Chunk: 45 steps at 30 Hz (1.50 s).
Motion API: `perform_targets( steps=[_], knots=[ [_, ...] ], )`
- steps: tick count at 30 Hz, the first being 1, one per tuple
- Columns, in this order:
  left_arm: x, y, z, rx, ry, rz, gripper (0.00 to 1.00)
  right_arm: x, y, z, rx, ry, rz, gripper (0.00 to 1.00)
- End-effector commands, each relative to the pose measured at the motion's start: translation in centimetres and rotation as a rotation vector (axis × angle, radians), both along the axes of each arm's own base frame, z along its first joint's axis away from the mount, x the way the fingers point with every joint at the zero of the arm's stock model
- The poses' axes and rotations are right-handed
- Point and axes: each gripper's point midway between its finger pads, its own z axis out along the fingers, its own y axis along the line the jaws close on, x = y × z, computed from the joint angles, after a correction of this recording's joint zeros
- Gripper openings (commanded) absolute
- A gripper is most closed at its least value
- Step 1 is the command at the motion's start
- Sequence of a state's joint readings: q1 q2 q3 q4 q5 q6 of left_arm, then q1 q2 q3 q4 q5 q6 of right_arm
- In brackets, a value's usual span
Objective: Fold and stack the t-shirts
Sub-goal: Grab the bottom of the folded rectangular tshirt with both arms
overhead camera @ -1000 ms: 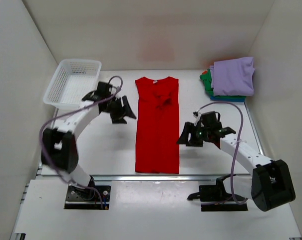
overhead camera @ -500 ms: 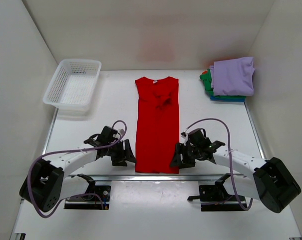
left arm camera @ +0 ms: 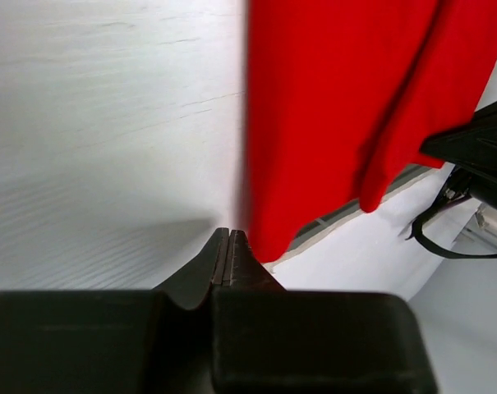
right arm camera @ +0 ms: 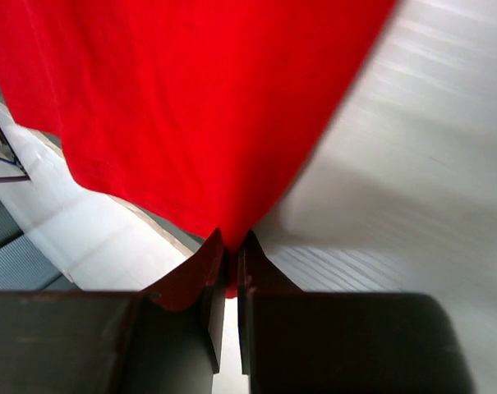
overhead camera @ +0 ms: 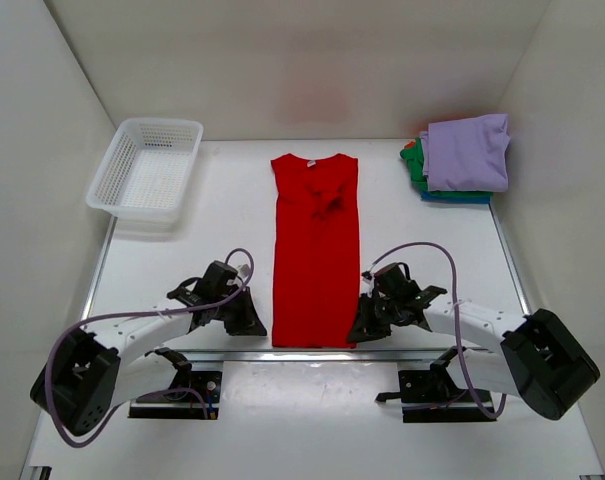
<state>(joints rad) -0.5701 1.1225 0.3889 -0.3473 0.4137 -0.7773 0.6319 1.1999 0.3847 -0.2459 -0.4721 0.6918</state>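
Observation:
The left gripper's closed fingers sit empty beside the red t-shirt's hem corner, so next the left gripper opens and grabs that hem corner [overhead camera: 278, 342] before it lifts the hem.
A bright red t-shirt [overhead camera: 315, 250] lies flat and folded into a long strip down the middle of the table, collar at the far end. My left gripper [overhead camera: 254, 322] sits at its near left hem corner. In the left wrist view the left gripper [left arm camera: 230, 236] is shut, fingers pressed together, and the red t-shirt [left arm camera: 338, 98] lies just to their right with no cloth showing between them. My right gripper [overhead camera: 359, 330] is at the near right hem corner. In the right wrist view that gripper [right arm camera: 230, 246] is shut on the edge of the red t-shirt [right arm camera: 190, 98].
A stack of folded t-shirts [overhead camera: 467, 152], lavender on top of green and teal, sits at the far right corner. A white mesh basket [overhead camera: 147, 170] stands at the far left. The table's near edge [overhead camera: 312, 352] runs just below the hem.
Both arms came down from mid-table to the near hem corners. Both grippers went from open to shut, the right one closing on the red hem corner.

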Motion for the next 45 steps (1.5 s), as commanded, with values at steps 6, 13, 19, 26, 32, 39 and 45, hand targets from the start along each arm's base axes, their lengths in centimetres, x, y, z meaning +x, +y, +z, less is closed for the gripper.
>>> perform_targets(
  steps=[6, 13, 19, 26, 32, 39, 45],
  knots=[
    [-1.8, 0.8, -0.6, -0.015, 0.012, 0.005, 0.0, -2.1, -2.6, -0.9, -0.033, 0.027, 0.036, 0.0],
    [-0.7, -0.3, 1.9, -0.119, -0.06, 0.061, 0.42, -2.3, -2.5, -1.0, -0.016, 0.024, 0.041, 0.0],
    [-1.1, -1.9, 1.9, -0.148, -0.045, 0.033, 0.57, -1.6, -2.1, -0.9, -0.019, 0.02, 0.05, 0.0],
    [-1.5, -3.5, 1.5, -0.14, -0.029, -0.004, 0.52, -1.4, -1.7, -1.3, -0.036, 0.035, 0.065, 0.0],
    [-1.9, -3.6, 0.9, -0.134, -0.011, -0.008, 0.21, -1.8, -2.0, -1.8, -0.044, 0.053, 0.074, 0.0],
    [-2.3, -3.7, 0.5, -0.126, -0.001, -0.004, 0.44, -1.8, -2.2, -1.8, -0.039, 0.049, 0.074, 0.0],
    [-2.1, -4.2, 0.6, -0.125, 0.002, -0.015, 0.49, -1.5, -1.9, -1.6, -0.03, 0.047, 0.083, 0.0]
  ],
)
